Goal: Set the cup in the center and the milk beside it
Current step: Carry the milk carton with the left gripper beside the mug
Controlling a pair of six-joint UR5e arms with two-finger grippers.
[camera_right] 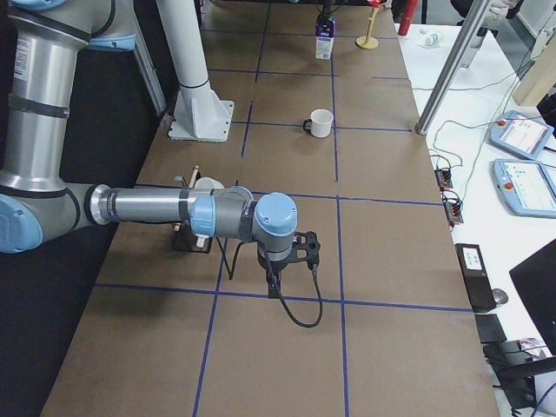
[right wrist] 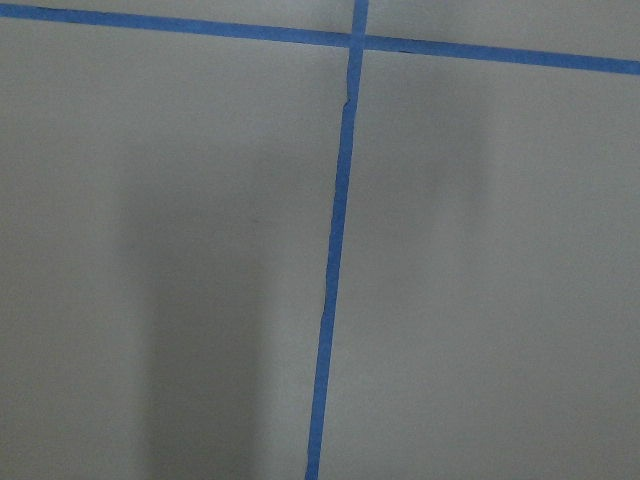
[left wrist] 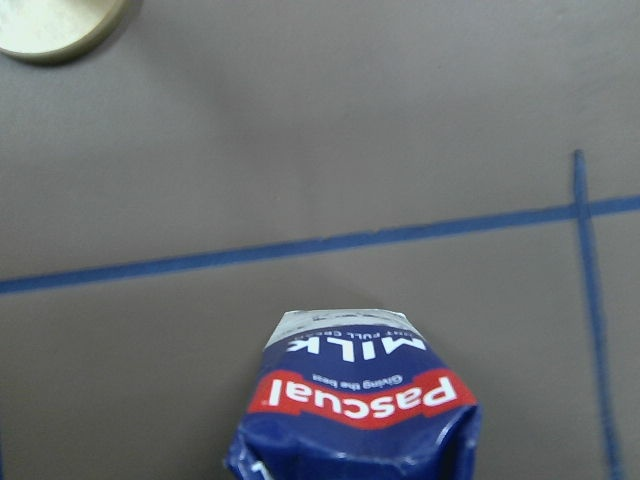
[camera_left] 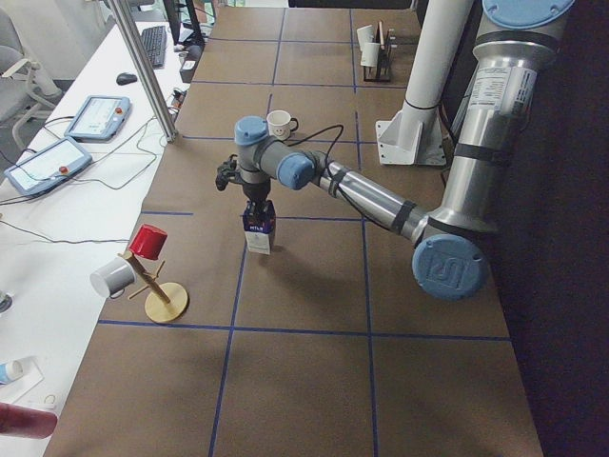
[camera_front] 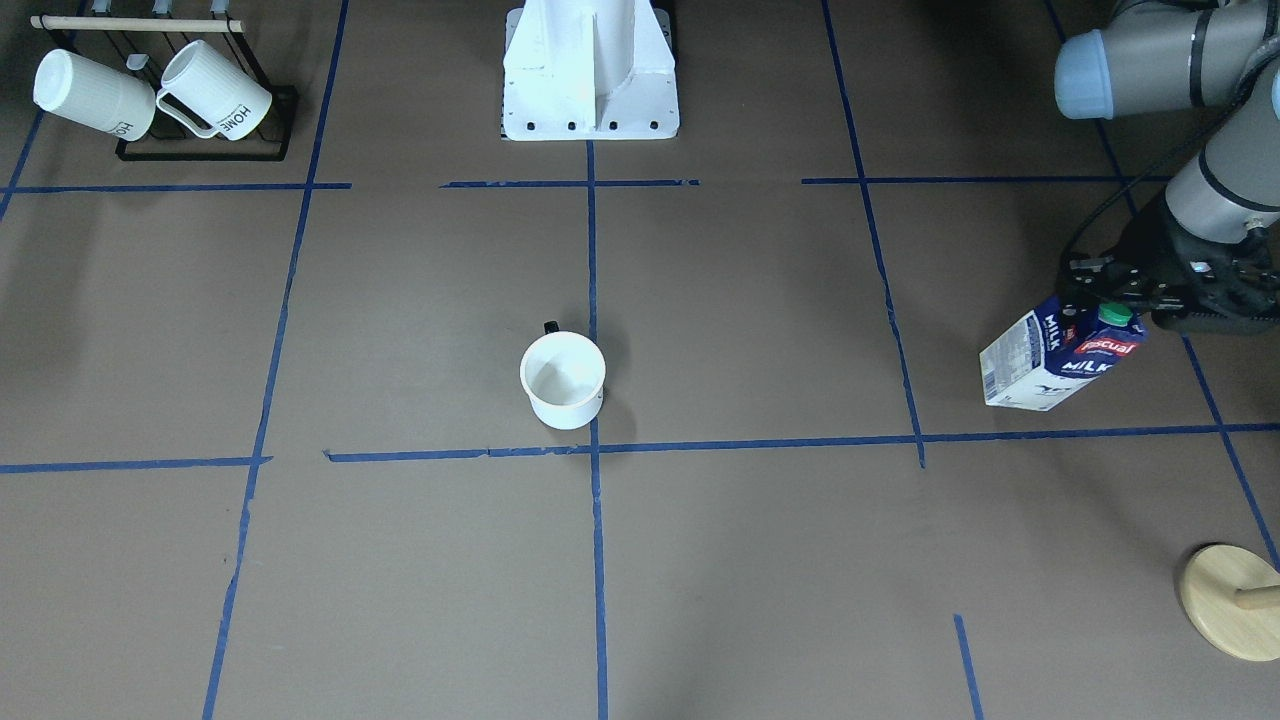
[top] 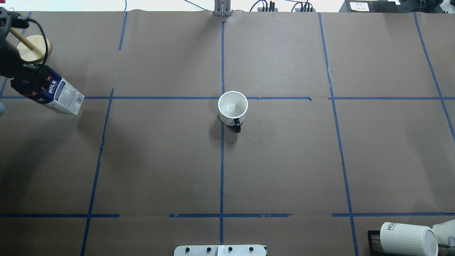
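The milk carton will go down from my left gripper to a spot close beside the white cup (camera_front: 641, 410), in the corner of the center tape crossing.
The white cup (camera_front: 563, 378) stands upright, its dark handle toward the robot, just on the robot's side of the center tape crossing (camera_front: 596, 450); it also shows in the overhead view (top: 233, 106). The navy and white milk carton (camera_front: 1058, 362) is far out on the robot's left, also seen from overhead (top: 58, 95). My left gripper (camera_front: 1112, 300) is shut on the carton's gable top by the green cap (camera_front: 1115, 314); whether the carton's base touches the table I cannot tell. My right gripper (camera_right: 280, 276) shows only in the exterior right view, low over bare table, and I cannot tell its state.
A black rack with ribbed white "HOME" mugs (camera_front: 150, 95) stands on the robot's right near its base (camera_front: 590, 80). A wooden mug tree (camera_front: 1235, 600) stands beyond the milk, holding a red cup (camera_left: 147, 242) and a grey cup (camera_left: 112, 278).
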